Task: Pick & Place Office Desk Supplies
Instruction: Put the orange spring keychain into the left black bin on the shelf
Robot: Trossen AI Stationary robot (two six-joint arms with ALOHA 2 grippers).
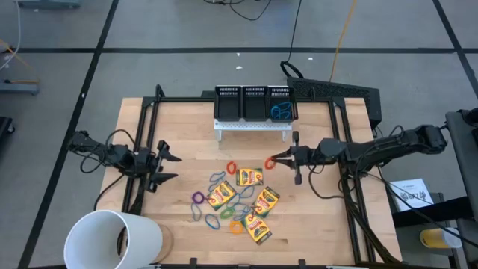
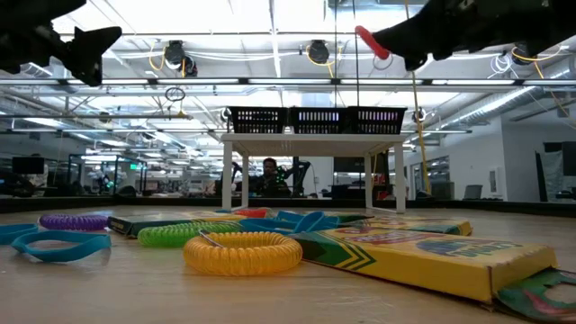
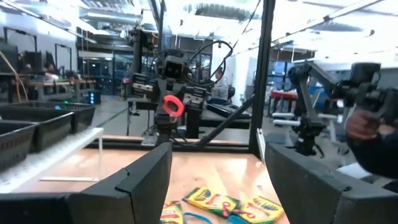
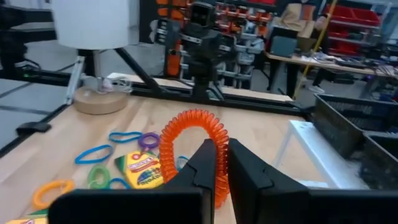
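The robot's left gripper will close on the loose side [image 1: 267,164] [image 3: 175,114] of the red-orange coil band, opposite the fingers of the right gripper, to take the band over.
Several yellow-and-green crayon boxes [image 1: 250,176] and coloured coil bands [image 1: 216,177] lie flat in the middle of the wooden table. My right gripper [image 1: 272,161] is raised above the table to the right of the pile, shut on a red-orange coil band [image 4: 191,143]. The same band [image 2: 372,41] shows high in the low view and in the left wrist view as a red ring [image 3: 172,105]. My left gripper [image 1: 173,158] is open, off the table at its left side, touching nothing. A blue band [image 1: 281,112] lies in the right mesh bin. My right gripper pinches the red-orange coil band at one spot of its ring [image 4: 215,163] between the two fingers, coming level from the table's right. The band is lifted clear of the table and its loop stands upright beyond the fingertips.
Three black mesh bins [image 1: 254,103] stand on a white rack [image 1: 252,126] at the far side. A large white cup [image 1: 112,239] lies at the near left corner beside a tape roll. Black frame rails [image 1: 142,142] run along both sides. Bare wood lies between the rack and the pile.
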